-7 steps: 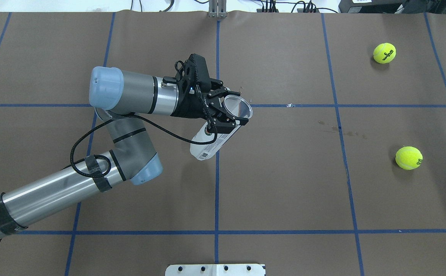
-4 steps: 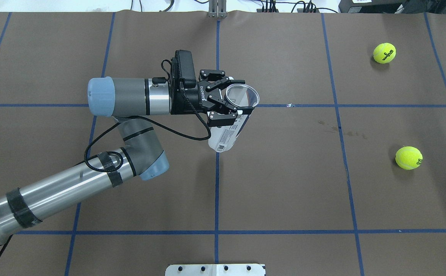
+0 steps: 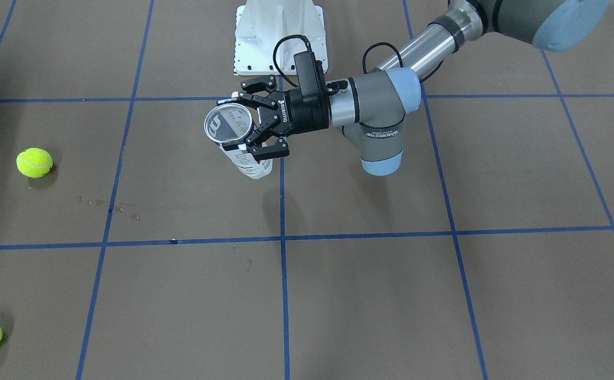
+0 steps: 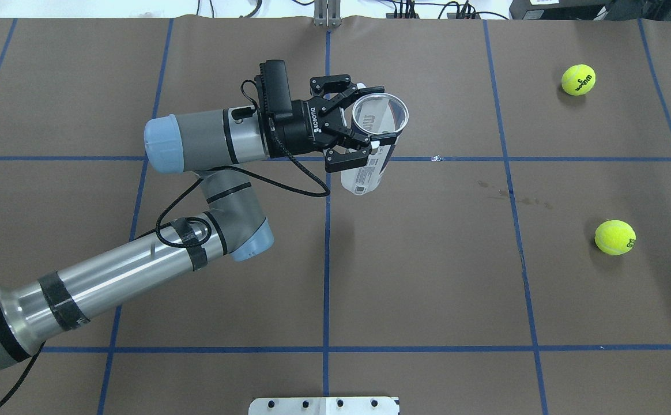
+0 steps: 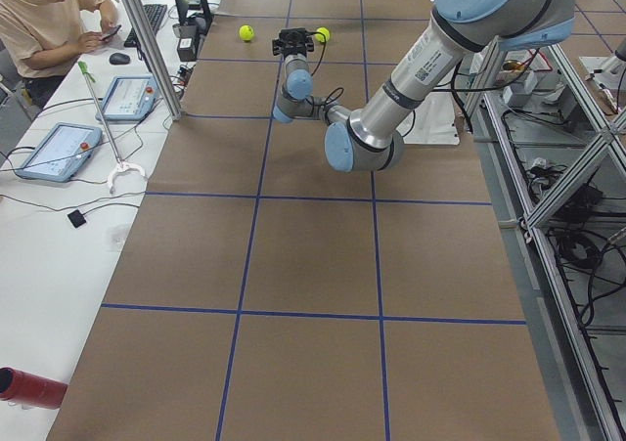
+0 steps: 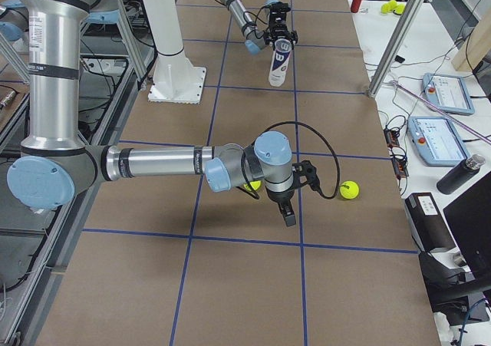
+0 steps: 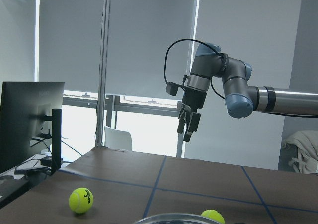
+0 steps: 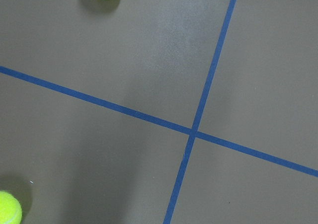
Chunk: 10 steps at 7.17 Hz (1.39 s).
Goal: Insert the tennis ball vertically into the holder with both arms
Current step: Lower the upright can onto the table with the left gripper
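Note:
The robot's left gripper needs to release the holder on the blue tape line (image 3: 276, 190) between the white pedestal base and the tape crossing.
My left gripper (image 4: 372, 117) is shut on the holder (image 4: 365, 173), a clear can with a white and navy label. It grips just below the metal-rimmed mouth and holds the can nearly upright, mouth up, above the table centre, as the front view shows too (image 3: 250, 162). The can looks empty. Two yellow tennis balls (image 4: 578, 79) (image 4: 615, 237) lie on the table at the far right. My right gripper (image 6: 288, 208) hangs above the table beyond the two balls, holding nothing. It is small in the left wrist view (image 7: 189, 125), and I cannot tell whether it is open.
The white pedestal base (image 3: 278, 37) stands at the robot's side of the table. Blue tape lines cross the brown table cover (image 4: 428, 259). A person sits at a side desk (image 5: 39, 21) beyond the table, with tablets nearby.
My left arm has lifted the can higher. The can has turned from a slant to nearly upright. The balls have not moved.

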Tool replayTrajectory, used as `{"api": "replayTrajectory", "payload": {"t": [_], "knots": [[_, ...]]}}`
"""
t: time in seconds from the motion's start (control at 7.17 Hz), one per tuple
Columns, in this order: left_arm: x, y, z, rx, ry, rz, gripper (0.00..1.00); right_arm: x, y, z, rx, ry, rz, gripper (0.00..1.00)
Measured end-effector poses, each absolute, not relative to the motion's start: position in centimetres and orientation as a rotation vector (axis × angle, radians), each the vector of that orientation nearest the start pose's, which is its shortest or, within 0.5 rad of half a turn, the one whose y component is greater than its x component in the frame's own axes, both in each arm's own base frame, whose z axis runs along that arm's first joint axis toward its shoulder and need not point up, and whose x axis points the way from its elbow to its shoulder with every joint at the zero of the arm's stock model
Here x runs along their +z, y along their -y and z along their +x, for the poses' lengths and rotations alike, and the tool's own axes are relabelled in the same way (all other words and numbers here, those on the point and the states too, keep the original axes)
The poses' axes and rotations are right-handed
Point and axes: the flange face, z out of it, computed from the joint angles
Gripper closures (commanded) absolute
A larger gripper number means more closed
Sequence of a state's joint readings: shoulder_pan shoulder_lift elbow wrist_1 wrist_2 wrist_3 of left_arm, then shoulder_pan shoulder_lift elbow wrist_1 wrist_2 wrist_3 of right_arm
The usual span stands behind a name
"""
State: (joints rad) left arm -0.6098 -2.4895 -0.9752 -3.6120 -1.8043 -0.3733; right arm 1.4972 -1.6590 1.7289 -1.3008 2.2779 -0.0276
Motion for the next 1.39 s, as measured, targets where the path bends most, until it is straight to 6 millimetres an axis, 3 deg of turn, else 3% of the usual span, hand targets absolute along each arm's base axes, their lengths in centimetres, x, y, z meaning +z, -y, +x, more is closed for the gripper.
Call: {"api": "replayTrajectory", "payload": {"t": [0.42, 0.84, 1.39], "knots": [[21.1, 49.3, 52.1, 0.576, -1.503, 1.839, 0.3, 59.5, 47.8, 3.4, -0.218, 0.708, 0.313, 0.0], [22.3, 46.7, 54.3, 0.6, -1.538, 1.805, 0.3, 59.5, 47.8, 3.3, -0.218, 0.71, 0.313, 0.0], [23.1, 46.2, 54.5, 0.605, -1.543, 1.802, 0.22, 59.4, 47.7, 3.2, -0.222, 0.735, 0.31, 0.0]]}}
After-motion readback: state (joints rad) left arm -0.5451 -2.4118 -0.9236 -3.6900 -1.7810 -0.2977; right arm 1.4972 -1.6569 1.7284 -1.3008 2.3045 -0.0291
